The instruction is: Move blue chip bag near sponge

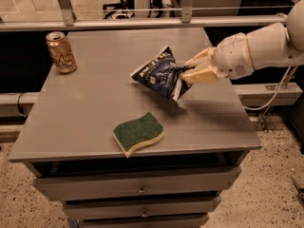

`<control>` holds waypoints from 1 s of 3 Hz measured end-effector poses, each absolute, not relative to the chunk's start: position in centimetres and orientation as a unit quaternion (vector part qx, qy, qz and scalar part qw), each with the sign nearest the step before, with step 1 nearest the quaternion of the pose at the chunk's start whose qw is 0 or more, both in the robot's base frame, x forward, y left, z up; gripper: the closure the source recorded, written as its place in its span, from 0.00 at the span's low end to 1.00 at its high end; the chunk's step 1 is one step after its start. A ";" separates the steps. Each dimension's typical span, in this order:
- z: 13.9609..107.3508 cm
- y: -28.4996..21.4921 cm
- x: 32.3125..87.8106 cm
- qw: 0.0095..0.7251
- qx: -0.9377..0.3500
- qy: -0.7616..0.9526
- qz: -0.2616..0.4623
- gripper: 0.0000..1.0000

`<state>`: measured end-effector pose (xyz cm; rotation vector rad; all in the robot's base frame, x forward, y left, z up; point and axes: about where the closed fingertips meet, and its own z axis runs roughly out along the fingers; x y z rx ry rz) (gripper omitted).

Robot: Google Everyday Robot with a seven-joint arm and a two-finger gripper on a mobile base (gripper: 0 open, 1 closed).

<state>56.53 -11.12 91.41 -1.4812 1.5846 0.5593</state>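
Observation:
Next, my gripper releases the blue chip bag on the grey table [171, 103] against the sponge, toward the side of my arm.
The blue chip bag [158, 74] is a dark navy crinkly foil bag with white lettering, held tilted just above the grey table [85, 108], right of centre. My gripper [190, 71] comes in from the right on a white arm and is shut on the bag's right edge. The sponge [138, 133], dark green on top with a pale yellow base, lies flat near the table's front edge, below and left of the bag, apart from it.
A gold drink can [61, 52] stands upright at the table's back left corner. A metal rail [142, 22] runs behind the table. Drawers [142, 189] sit under the tabletop. The table's right edge lies below my arm.

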 end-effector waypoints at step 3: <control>89.1 -12.8 50.5 0.362 -0.646 0.608 0.286 0.97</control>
